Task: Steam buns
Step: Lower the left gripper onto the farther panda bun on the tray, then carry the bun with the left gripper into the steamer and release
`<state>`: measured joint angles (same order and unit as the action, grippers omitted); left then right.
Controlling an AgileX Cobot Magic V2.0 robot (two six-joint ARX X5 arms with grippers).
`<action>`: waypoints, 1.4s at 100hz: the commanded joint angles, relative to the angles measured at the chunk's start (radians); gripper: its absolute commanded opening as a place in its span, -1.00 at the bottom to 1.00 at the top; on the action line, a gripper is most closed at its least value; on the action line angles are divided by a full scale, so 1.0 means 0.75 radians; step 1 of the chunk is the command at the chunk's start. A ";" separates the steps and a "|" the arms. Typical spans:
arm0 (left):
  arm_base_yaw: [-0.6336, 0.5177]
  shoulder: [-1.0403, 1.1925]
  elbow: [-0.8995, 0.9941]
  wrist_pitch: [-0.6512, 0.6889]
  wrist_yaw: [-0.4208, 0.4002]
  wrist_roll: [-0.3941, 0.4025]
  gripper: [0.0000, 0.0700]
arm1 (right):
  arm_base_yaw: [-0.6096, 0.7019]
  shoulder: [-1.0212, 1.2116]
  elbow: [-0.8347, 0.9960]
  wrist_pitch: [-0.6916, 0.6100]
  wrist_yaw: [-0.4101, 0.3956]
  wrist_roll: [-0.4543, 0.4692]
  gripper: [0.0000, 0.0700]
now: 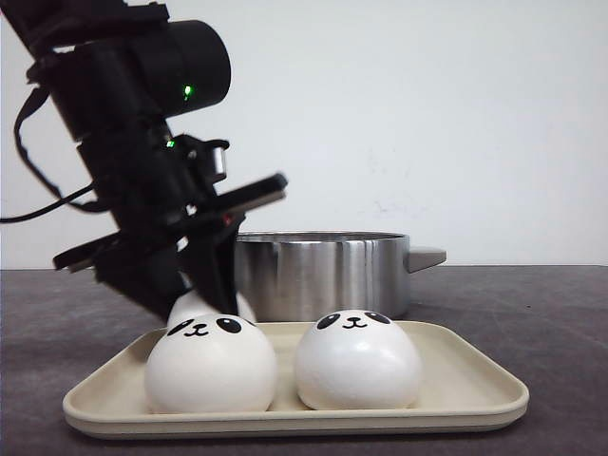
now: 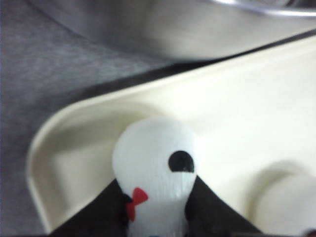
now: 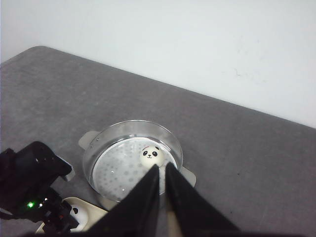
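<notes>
The robot's left gripper should release the white panda-faced bun inside the steel pot [image 1: 255, 237], next to the bun lying in there.
Two white panda-faced buns [image 1: 211, 366] [image 1: 357, 361] sit at the front of a beige tray [image 1: 475, 380]. Behind the left one, a third bun [image 1: 195, 304] is half hidden at the tray's back left corner. My left gripper [image 1: 199, 285] comes down on it from above. In the left wrist view that bun [image 2: 155, 168] is pinched between the black fingers, and my left gripper [image 2: 157, 192] is shut on it. Another bun [image 3: 151, 155] lies inside the steel pot [image 3: 132, 160]. High above the pot, my right gripper [image 3: 162, 169] is shut and holds nothing.
The steel pot [image 1: 323, 271] stands right behind the tray, with a handle [image 1: 426, 256] sticking out to the right. The dark grey table [image 1: 532, 313] runs back to a white wall. The left arm [image 3: 29, 182] shows low in the right wrist view.
</notes>
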<state>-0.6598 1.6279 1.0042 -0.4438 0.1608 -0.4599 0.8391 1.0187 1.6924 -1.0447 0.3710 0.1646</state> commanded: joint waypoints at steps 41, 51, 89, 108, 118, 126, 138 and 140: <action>-0.108 -0.323 0.336 0.187 -0.249 0.271 -0.97 | 0.014 0.009 0.020 0.011 0.006 0.009 -0.97; -0.057 -0.260 0.414 0.246 -0.286 0.361 -0.97 | 0.014 0.011 0.020 0.020 0.007 0.007 -0.97; 0.154 0.176 0.570 0.285 -0.289 0.387 -0.97 | 0.013 0.045 0.019 0.017 0.006 0.006 -0.97; 0.187 0.351 0.570 0.300 -0.289 0.387 -0.88 | 0.013 0.053 0.019 -0.017 0.006 0.011 -0.97; 0.194 0.407 0.570 0.324 -0.289 0.383 -0.42 | 0.013 0.053 0.019 -0.040 0.006 0.014 -0.97; 0.194 0.429 0.570 0.345 -0.289 0.381 -0.02 | 0.013 0.052 0.019 -0.064 0.006 0.022 -0.97; 0.194 0.431 0.570 0.348 -0.289 0.382 0.16 | 0.013 0.052 0.019 -0.107 0.006 0.052 -0.97; 0.194 0.431 0.570 0.349 -0.289 0.382 0.16 | 0.013 0.052 0.019 -0.111 0.006 0.055 -0.97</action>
<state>-0.5083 1.9339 1.4036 -0.1940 -0.0540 -0.1818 0.8387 1.0485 1.6917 -1.1259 0.3710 0.1761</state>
